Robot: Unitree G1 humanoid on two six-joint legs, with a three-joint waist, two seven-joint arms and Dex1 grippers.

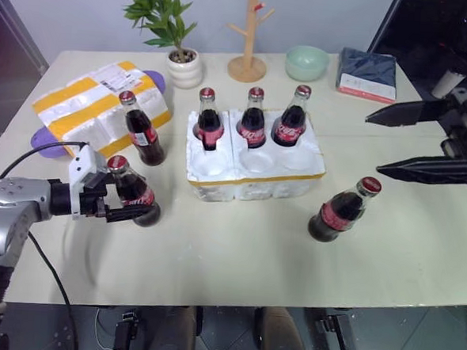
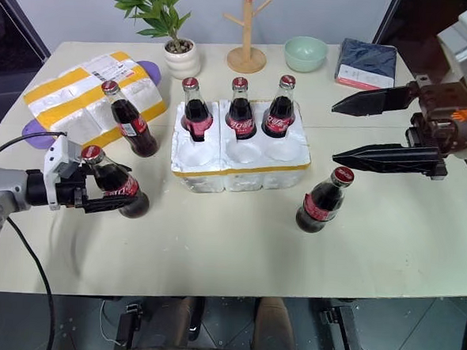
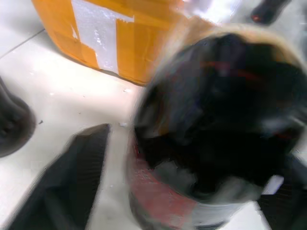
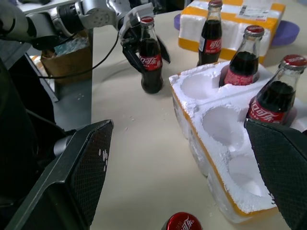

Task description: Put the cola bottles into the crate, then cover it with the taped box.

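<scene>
The cola bottle will go down in the middle front hole of the white foam crate (image 1: 256, 160) from my left gripper.
Three cola bottles (image 1: 254, 117) stand in the back wells of the white foam crate (image 1: 257, 176); its front wells are empty. My left gripper (image 1: 132, 208) is open around another cola bottle (image 1: 131, 191), which stands upright on the table left of the crate. A further bottle (image 1: 143, 130) stands beside the taped box (image 1: 87, 106) at the back left. One more bottle (image 1: 338, 211) stands right of the crate. My right gripper (image 1: 373, 142) hovers open above the table, right of the crate, with nothing between its fingers.
Along the far edge stand a potted plant (image 1: 184, 67), a wooden rack (image 1: 247, 65), a green bowl (image 1: 307, 63) and a dark blue book (image 1: 367, 74). A purple mat (image 1: 49, 144) lies under the taped box. A black cable (image 1: 36, 157) runs along my left arm.
</scene>
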